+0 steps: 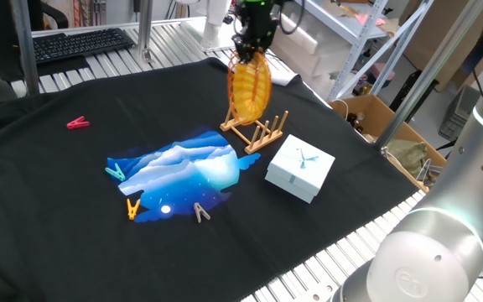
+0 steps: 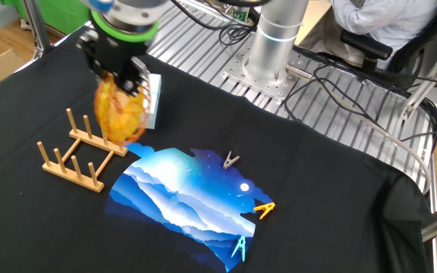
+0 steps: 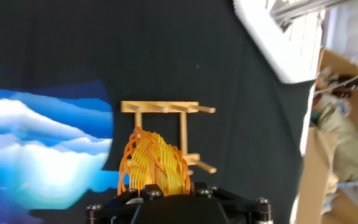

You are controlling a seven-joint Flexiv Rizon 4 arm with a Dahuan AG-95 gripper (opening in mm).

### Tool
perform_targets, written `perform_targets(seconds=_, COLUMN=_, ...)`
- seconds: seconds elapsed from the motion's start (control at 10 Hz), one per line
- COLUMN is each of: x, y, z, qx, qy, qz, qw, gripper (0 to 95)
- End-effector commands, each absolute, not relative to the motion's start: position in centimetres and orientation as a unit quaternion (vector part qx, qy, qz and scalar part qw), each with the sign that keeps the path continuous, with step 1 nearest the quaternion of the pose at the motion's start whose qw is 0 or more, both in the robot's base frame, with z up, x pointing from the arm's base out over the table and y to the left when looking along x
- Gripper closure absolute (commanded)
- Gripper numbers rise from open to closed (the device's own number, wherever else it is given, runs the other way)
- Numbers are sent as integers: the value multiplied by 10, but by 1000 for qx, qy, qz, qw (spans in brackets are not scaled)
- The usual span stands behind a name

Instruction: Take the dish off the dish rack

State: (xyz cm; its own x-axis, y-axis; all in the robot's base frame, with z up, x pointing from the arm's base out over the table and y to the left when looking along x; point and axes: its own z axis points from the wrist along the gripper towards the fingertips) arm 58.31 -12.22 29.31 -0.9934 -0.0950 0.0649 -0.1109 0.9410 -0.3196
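Observation:
Next, my gripper will move the dish off to the side and let it drop onto the blue mountain picture beside the wooden dish rack, close to the rack. The dish now hangs over the rack's end.
The dish (image 1: 249, 86) is an orange-yellow woven wicker plate held on edge by my gripper (image 1: 250, 52), which is shut on its top rim. It hangs just above the far end of the wooden dish rack (image 1: 256, 131); whether its lower edge still touches the pegs I cannot tell. In the other fixed view the dish (image 2: 119, 111) hangs under the gripper (image 2: 120, 74), over the right end of the rack (image 2: 77, 154). The hand view looks down the dish (image 3: 154, 165) onto the rack (image 3: 169, 134) below.
A white square box (image 1: 300, 168) lies right of the rack. A blue-and-white cloth (image 1: 183, 172) lies on the black table cover, with coloured clothespins (image 1: 132, 207) around it and a pink one (image 1: 77, 123) at the far left. A cardboard box (image 1: 376, 117) stands off the table's right edge.

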Motion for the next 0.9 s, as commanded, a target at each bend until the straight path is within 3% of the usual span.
perform_targets(seconds=0.1, x=578, y=-98, z=284, qx=7, qy=-992, qz=122, qw=27, gripper=950)
perform_targets(seconds=0.6, x=580, y=-67, z=264, qx=-36, qy=-995, qz=93, qw=28, gripper=950)
perform_targets(seconds=0.9, x=590, y=-56, z=252, qx=-65, qy=-996, qz=52, qw=28, gripper=950)
